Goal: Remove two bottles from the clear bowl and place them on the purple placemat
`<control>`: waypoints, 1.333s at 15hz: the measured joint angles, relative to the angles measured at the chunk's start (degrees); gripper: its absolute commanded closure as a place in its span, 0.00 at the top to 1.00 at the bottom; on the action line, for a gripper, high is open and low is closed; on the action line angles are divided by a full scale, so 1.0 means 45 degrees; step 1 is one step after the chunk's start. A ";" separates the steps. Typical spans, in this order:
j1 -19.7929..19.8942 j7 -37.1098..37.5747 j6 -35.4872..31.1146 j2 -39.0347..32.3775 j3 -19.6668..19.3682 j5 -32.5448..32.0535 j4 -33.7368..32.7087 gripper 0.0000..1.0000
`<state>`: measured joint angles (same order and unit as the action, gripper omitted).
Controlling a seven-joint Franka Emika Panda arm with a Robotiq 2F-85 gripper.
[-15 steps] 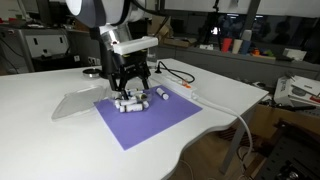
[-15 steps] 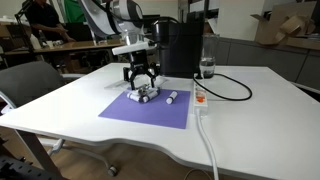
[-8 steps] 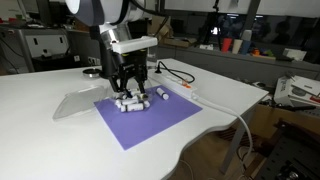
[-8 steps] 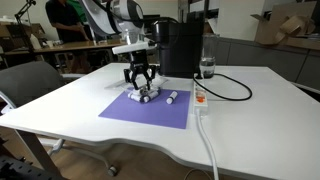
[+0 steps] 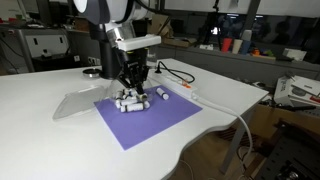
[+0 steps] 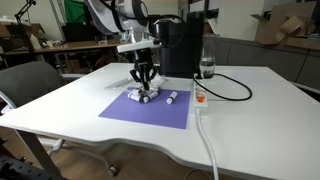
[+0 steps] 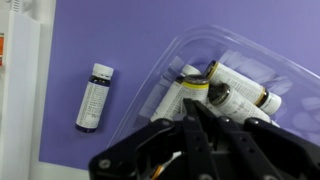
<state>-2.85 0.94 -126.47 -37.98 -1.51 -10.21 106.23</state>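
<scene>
Next, I open my gripper's shut fingers, which are beside the yellow-banded bottle in the clear bowl, and close them around its end with the cap (image 7: 195, 80) before lifting.
My gripper (image 7: 192, 105) is shut, its tips down among several white bottles (image 7: 235, 92) that lie in the clear bowl (image 7: 250, 48). I see nothing held between the fingers. One bottle (image 7: 95, 97) lies alone on the purple placemat (image 7: 90, 40), outside the bowl. In both exterior views the gripper (image 5: 131, 92) (image 6: 144, 88) stands upright over the bottle cluster (image 5: 128, 102) at the mat's back edge. The lone bottle (image 5: 161, 94) (image 6: 172, 97) lies beside it. The bowl (image 5: 78, 104) reaches off the mat (image 5: 150, 122) onto the white table.
A tall black machine (image 6: 180, 48) stands just behind the mat, with a glass jar (image 6: 207, 68) beside it. A white power strip (image 6: 200, 100) and a black cable (image 6: 232, 92) run along one side of the mat. An office chair (image 6: 30, 88) sits at the table's edge.
The jaws have gone from wide open to shut over the bottles in the bowl. The arm has stayed in nearly the same place. The lone bottle has not moved.
</scene>
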 measured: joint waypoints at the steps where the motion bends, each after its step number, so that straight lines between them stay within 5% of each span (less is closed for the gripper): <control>1: 0.0010 0.0001 0.0027 -0.0005 -0.0014 0.0018 -0.0016 0.30; 11: 0.0013 0.0123 0.0101 -0.0381 -0.0332 0.0023 -0.0119 0.96; 19: -0.0023 0.0202 0.0045 -0.0793 -0.0320 0.0039 -0.0151 1.00; 20: -0.0027 0.0203 0.0045 -0.0793 -0.0320 0.0039 -0.0152 0.75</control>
<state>-2.97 1.85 -126.27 -41.55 -2.95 -10.03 105.54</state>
